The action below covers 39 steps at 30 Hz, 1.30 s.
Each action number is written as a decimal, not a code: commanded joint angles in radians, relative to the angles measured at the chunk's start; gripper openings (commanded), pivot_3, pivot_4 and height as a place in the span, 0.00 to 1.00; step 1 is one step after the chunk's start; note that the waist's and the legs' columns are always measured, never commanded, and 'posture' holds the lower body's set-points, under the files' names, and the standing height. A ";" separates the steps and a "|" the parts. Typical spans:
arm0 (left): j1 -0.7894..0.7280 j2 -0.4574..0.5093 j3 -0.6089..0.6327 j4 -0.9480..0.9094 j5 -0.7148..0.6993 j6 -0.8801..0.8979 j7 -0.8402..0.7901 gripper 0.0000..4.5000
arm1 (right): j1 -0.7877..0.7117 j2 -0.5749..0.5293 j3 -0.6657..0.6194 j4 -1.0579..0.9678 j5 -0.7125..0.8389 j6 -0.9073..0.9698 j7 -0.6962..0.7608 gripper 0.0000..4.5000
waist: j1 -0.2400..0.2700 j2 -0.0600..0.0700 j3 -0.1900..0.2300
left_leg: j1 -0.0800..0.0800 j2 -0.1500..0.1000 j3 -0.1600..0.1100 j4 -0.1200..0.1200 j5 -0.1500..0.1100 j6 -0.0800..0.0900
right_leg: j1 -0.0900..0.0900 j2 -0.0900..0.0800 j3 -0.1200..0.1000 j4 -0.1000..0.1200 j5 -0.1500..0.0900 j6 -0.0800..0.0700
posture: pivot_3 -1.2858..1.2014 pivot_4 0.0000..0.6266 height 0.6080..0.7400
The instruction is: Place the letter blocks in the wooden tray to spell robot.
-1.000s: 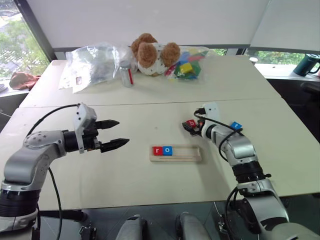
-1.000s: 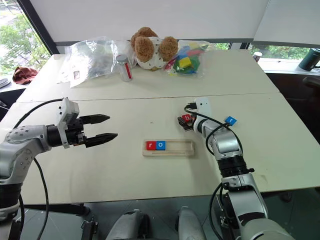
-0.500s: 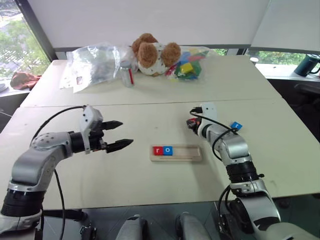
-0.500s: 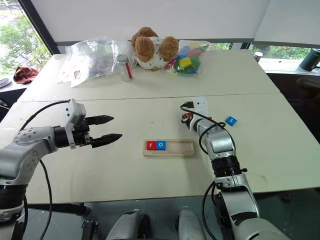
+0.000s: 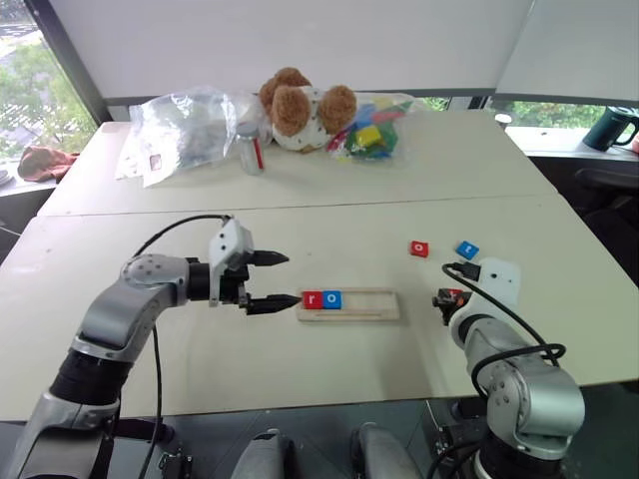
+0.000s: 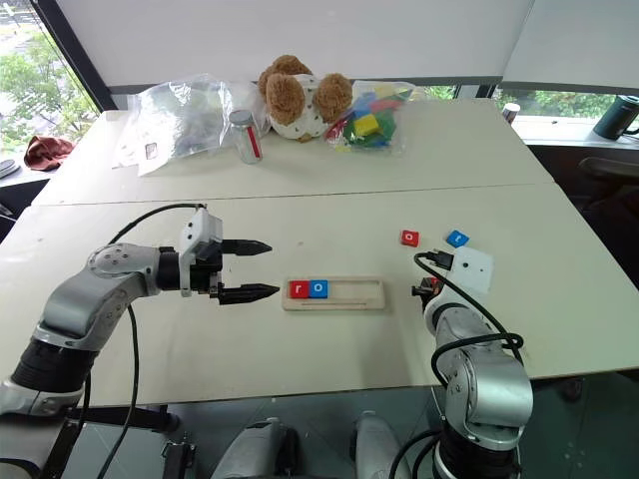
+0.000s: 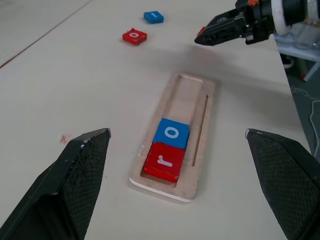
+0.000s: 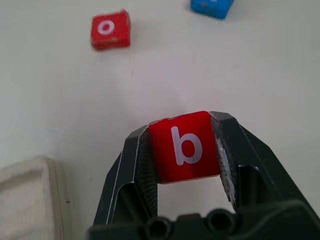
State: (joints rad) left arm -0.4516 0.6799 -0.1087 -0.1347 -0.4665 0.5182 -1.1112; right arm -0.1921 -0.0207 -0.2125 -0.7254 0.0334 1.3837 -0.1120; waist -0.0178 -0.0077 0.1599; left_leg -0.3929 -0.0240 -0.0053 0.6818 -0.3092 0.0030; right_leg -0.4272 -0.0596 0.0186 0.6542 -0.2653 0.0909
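My right gripper's finger is on the red "b" tile's side toward the blue "o" tile. So I will put the tile down and take its other sides (image 8: 190, 178).
The wooden tray (image 5: 369, 304) lies mid-table with a red "r" tile (image 5: 313, 299) and a blue "o" tile (image 5: 332, 299) at its left end. Its other slots are bare. My right gripper (image 5: 442, 298) hovers just off the tray's right end, shut on a red "b" tile (image 8: 184, 146). Beyond it a red "o" tile (image 5: 420, 248) and a blue tile (image 5: 466, 249) lie loose on the table. My left gripper (image 5: 292, 278) stands open with nothing in it, pointing at the tray's left end.
At the back of the table sit a teddy bear (image 5: 300, 108), clear plastic bags (image 5: 185, 125), a small jar (image 5: 251, 148) and a bag of coloured toy blocks (image 5: 371, 132). A dark mug (image 5: 611, 128) stands far right.
My right gripper shut on the red "b" tile and drew back toward the near edge with it. My left gripper moved right, up to the tray's left end, still open.
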 commanded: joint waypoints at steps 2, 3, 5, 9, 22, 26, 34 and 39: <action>-0.039 -0.009 0.000 0.002 0.010 -0.027 -0.014 1.00 | 0.007 0.005 -0.007 0.053 -0.010 -0.073 0.001 0.57 | 0.001 0.000 0.000 | 0.000 0.000 0.000 0.000 0.000 0.000 | 0.000 0.001 0.000 0.000 0.000 0.000 | 0.52 0.24 1.00; -0.038 -0.010 0.000 0.004 0.012 -0.028 -0.015 1.00 | 0.006 0.008 -0.015 0.063 -0.010 -0.076 0.003 0.67 | 0.001 0.000 0.000 | 0.000 0.000 0.000 0.000 0.000 0.000 | 0.000 0.001 0.000 0.000 0.000 0.000 | 0.52 0.24 1.00; -0.037 -0.011 0.003 0.006 0.016 -0.031 -0.015 1.00 | -0.003 0.004 -0.029 0.064 -0.006 -0.069 0.011 0.92 | 0.001 0.000 0.000 | 0.000 0.000 0.000 0.000 0.000 0.000 | 0.000 0.000 0.000 0.000 0.000 0.000 | 0.52 0.24 1.00; -0.024 0.010 0.029 0.014 0.021 -0.035 -0.019 1.00 | -0.064 -0.095 -0.088 0.036 0.019 -0.038 0.080 0.99 | 0.001 0.000 0.000 | 0.000 0.000 0.000 0.000 0.000 0.000 | 0.000 0.000 0.000 -0.001 0.000 0.000 | 0.52 0.24 1.00; 0.031 0.130 0.046 -0.044 -0.011 -0.016 -0.123 1.00 | 0.142 -0.868 -0.033 0.520 0.251 -0.881 1.168 0.99 | 0.003 0.000 0.001 | 0.000 0.001 0.001 0.000 -0.004 0.006 | 0.005 0.002 -0.001 -0.008 -0.001 0.002 | 0.52 0.24 1.00; 0.048 0.146 0.062 -0.061 -0.013 -0.011 -0.111 1.00 | 0.085 -0.892 0.015 0.707 0.240 -1.034 1.246 0.99 | -0.002 -0.001 0.002 | 0.004 0.001 0.004 0.002 -0.004 0.006 | 0.008 -0.001 0.001 -0.007 -0.001 0.002 | 0.52 0.24 1.00; 0.079 0.146 0.080 -0.085 -0.020 0.015 -0.078 1.00 | -0.004 -0.872 0.103 0.878 0.215 -1.155 1.296 0.99 | 0.009 -0.001 0.002 | 0.003 0.001 0.001 0.001 -0.003 0.005 | 0.007 -0.002 0.000 -0.006 -0.001 0.002 | 0.52 0.24 1.00; 0.078 0.139 0.073 -0.073 -0.010 0.009 -0.073 1.00 | -0.033 -0.857 0.129 0.916 0.214 -1.175 1.301 0.99 | 0.007 -0.001 0.002 | 0.003 0.000 0.001 0.001 -0.003 0.005 | 0.007 -0.003 0.001 -0.006 -0.001 0.002 | 0.52 0.24 1.00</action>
State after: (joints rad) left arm -0.3650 0.8184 -0.0573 -0.1943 -0.4695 0.5349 -1.1886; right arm -0.2063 -0.8804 -0.0800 0.1925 0.2408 0.2272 1.1852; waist -0.0105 -0.0085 0.1616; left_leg -0.3902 -0.0234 -0.0040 0.6833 -0.3121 0.0077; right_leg -0.4201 -0.0626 0.0193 0.6481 -0.2664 0.0929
